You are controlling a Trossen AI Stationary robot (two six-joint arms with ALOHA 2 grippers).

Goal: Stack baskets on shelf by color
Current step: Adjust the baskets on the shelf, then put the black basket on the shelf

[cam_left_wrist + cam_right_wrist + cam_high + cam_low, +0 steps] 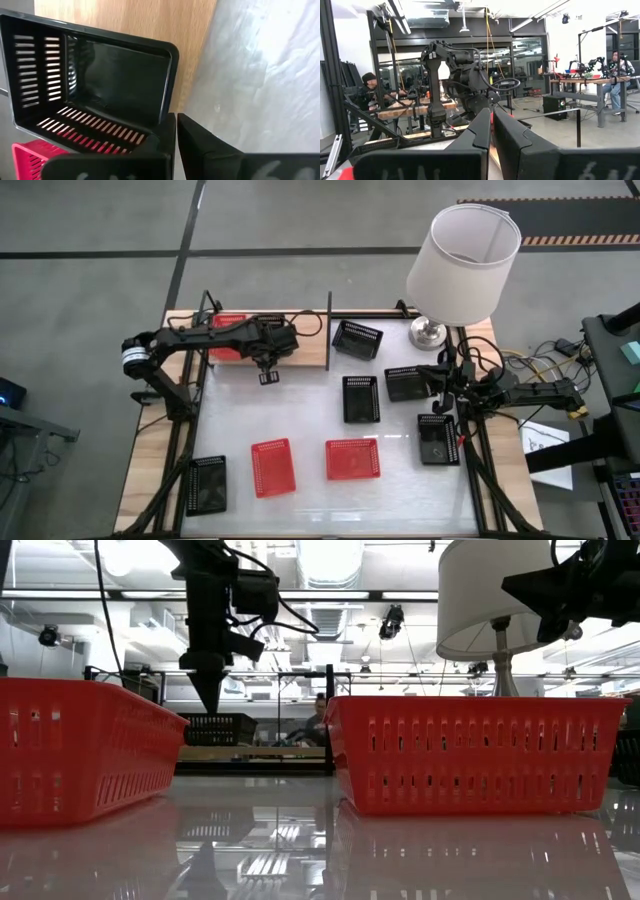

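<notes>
My right gripper grabs the near rim point(362, 421) of the middle black basket next, red-basket side.
On the shelf point(310, 345), left of its upright divider, a red basket point(226, 336) sits under my left arm. A black basket point(100, 75) stands beside it toward the table's right, and red shows through its wall slots. My left gripper point(268, 376) is shut and points steeply down at the shelf's front edge, its tips at that basket's near corner. Seen from the low view, the tips point(210, 705) hang just over the basket's rim point(220, 718). My right gripper point(492, 125) is shut, holds nothing, and waits raised at the table's right edge point(442, 377). My left gripper's shut fingers point(167, 135) stand at the black basket's near corner point(158, 134), coming from above and pointing steeply down. One finger hides that corner, so I cannot tell whether they touch it. The basket rests on the shelf.
Two red baskets point(272, 467) point(352, 459) lie near the table's front. Black baskets lie at the front left point(207, 485), in the middle point(361, 398) and at the right point(405, 383) point(438, 440). Another point(357, 338) sits on the table right of the divider. A lamp point(462, 265) stands at the back right.
</notes>
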